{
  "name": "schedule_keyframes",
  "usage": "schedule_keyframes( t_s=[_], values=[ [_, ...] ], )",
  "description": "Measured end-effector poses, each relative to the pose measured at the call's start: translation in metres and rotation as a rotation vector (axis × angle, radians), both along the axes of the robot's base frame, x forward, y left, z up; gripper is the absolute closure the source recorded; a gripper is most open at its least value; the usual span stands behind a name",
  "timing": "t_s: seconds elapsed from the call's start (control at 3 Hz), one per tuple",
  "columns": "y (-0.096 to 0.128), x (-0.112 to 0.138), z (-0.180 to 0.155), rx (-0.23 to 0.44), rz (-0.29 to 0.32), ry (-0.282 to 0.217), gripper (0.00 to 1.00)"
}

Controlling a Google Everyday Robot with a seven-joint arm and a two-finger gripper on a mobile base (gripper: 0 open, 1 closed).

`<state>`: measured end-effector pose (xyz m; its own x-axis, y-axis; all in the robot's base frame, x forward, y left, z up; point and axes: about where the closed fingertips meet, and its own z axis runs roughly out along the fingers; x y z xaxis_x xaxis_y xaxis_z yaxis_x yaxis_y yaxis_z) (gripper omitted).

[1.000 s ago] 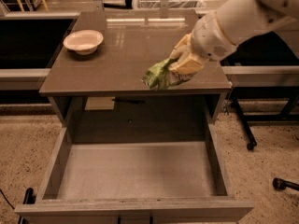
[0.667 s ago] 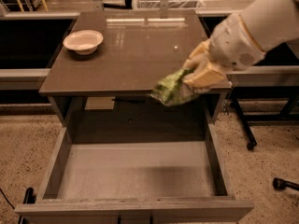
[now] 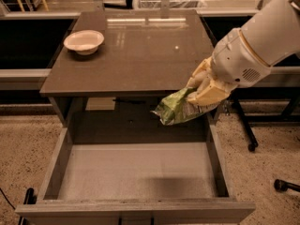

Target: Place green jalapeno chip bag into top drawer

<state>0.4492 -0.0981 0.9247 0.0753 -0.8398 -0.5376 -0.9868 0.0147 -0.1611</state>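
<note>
My gripper will let go of the green jalapeno chip bag, and it will be released around the middle of the open drawer's pale grey bottom [image 3: 153, 152].
My gripper [image 3: 199, 93] comes in from the upper right and is shut on the green jalapeno chip bag [image 3: 176, 108], a crumpled green foil bag that hangs to the left of the cream fingers [image 3: 206, 96]. The bag is in the air above the back right part of the open top drawer [image 3: 136, 170], just in front of the table's front edge. The drawer is pulled out wide and its flat pale grey bottom shows nothing in it.
A brown table [image 3: 136, 50] stands over the drawer, with a pale round bowl [image 3: 84, 41] at its back left. A chair base and caster [image 3: 281, 185] are on the floor to the right. A black cable lies at the lower left.
My gripper has carried the bag off the tabletop, forward past the table's front edge, so that it now hangs over the open drawer.
</note>
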Motion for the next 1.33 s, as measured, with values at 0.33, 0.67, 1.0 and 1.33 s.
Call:
schedule_keyframes(
  t_s=[0.33,0.67,1.0,1.33],
  values=[
    [0.008,0.008,-0.022,0.032,-0.028,0.004,1.0],
    [0.027,0.01,-0.092,0.046,-0.086,0.052,1.0],
    [0.053,0.017,-0.195,0.043,-0.152,0.105,0.98],
    [0.058,0.033,-0.239,0.114,-0.247,0.112,0.75]
  ],
)
